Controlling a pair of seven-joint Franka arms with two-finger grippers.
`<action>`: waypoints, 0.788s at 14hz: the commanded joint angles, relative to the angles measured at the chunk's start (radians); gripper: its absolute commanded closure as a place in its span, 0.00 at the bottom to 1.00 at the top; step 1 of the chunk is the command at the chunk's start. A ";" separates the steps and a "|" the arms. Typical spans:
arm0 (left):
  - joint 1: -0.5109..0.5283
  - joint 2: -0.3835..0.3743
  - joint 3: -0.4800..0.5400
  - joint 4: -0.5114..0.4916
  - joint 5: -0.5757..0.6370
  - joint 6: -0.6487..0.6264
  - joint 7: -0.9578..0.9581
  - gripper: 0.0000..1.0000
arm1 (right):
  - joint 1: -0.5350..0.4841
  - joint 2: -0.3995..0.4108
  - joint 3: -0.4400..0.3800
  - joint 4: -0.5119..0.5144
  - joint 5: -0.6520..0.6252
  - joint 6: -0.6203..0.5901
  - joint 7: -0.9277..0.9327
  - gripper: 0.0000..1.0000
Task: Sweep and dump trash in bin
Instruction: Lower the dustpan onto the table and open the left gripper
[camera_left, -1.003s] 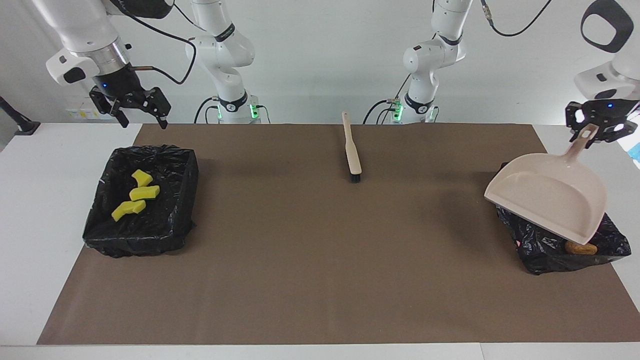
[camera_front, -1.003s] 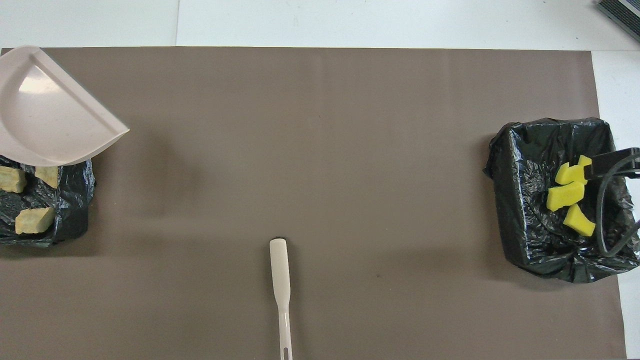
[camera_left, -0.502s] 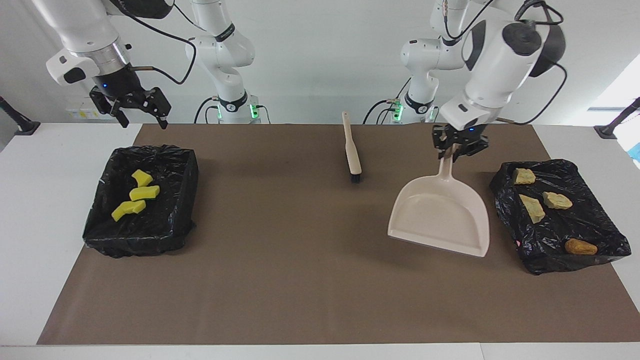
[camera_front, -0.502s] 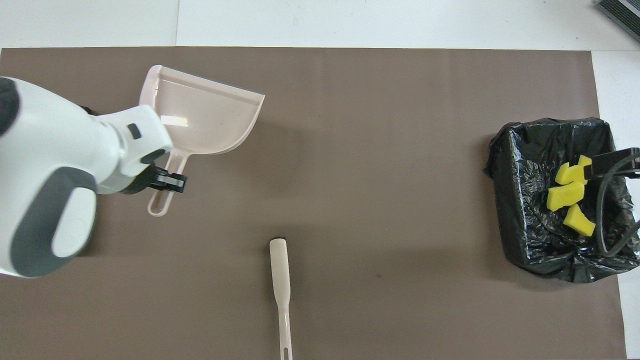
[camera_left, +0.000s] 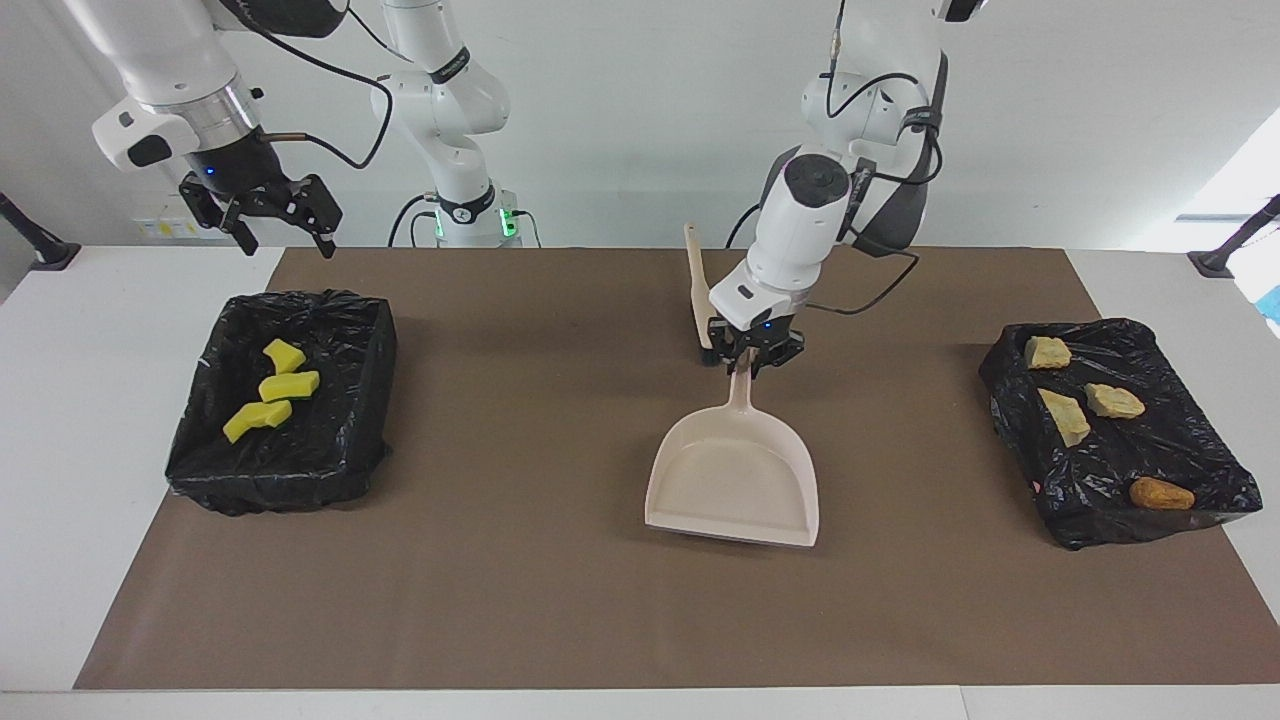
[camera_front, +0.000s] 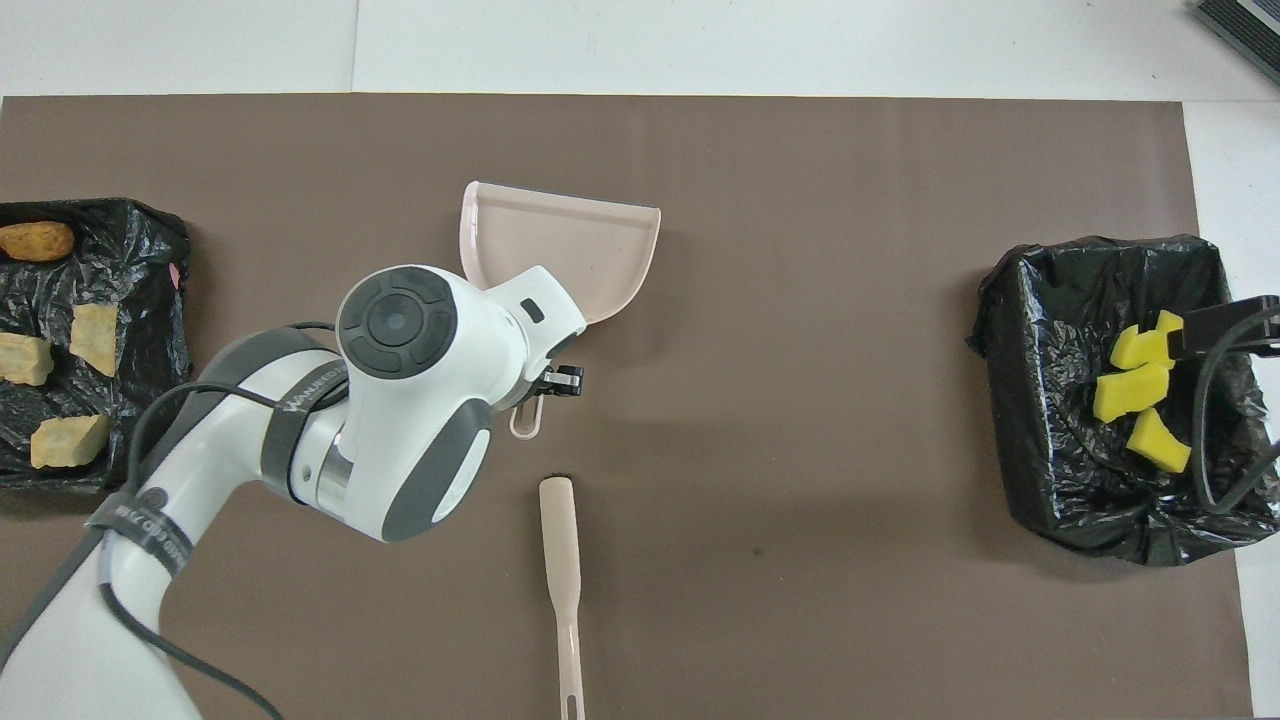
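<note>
Next, I let go of the beige dustpan with my left gripper on the brown mat straight (camera_front: 579, 314) beyond the bristle end of the hand brush.
My left gripper (camera_left: 752, 362) is shut on the handle of the beige dustpan (camera_left: 735, 480). It holds the pan low at the middle of the mat, with the open lip pointing away from the robots; the pan is empty. It also shows in the overhead view (camera_front: 560, 240). Three yellow sponge pieces (camera_left: 272, 385) lie in the black-lined bin (camera_left: 365, 360) at the right arm's end. Three tan chunks (camera_left: 1065, 415) and the orange-brown lump (camera_left: 1160, 493) lie in the black-lined bin (camera_left: 1180, 440) at the left arm's end. My right gripper (camera_left: 285, 235) waits, open and empty, above the sponge bin's edge.
A beige hand brush (camera_front: 560, 560) with black bristles lies on the brown mat (camera_left: 540, 580), nearer to the robots than the dustpan. Its bristle end is next to my left gripper. White table shows around the mat.
My left arm has carried the dustpan from over the bin at its end to the middle of the mat and lowered it. The right arm has not moved.
</note>
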 joint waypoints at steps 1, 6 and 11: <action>-0.029 0.018 0.022 -0.021 -0.012 0.039 -0.021 1.00 | -0.003 -0.016 0.001 -0.018 0.020 -0.005 0.005 0.00; -0.049 0.015 0.021 -0.084 -0.013 0.119 -0.022 1.00 | -0.003 -0.016 0.001 -0.018 0.020 -0.005 0.005 0.00; -0.059 0.017 0.024 -0.107 -0.098 0.136 -0.114 0.21 | -0.003 -0.016 0.001 -0.018 0.020 -0.005 0.005 0.00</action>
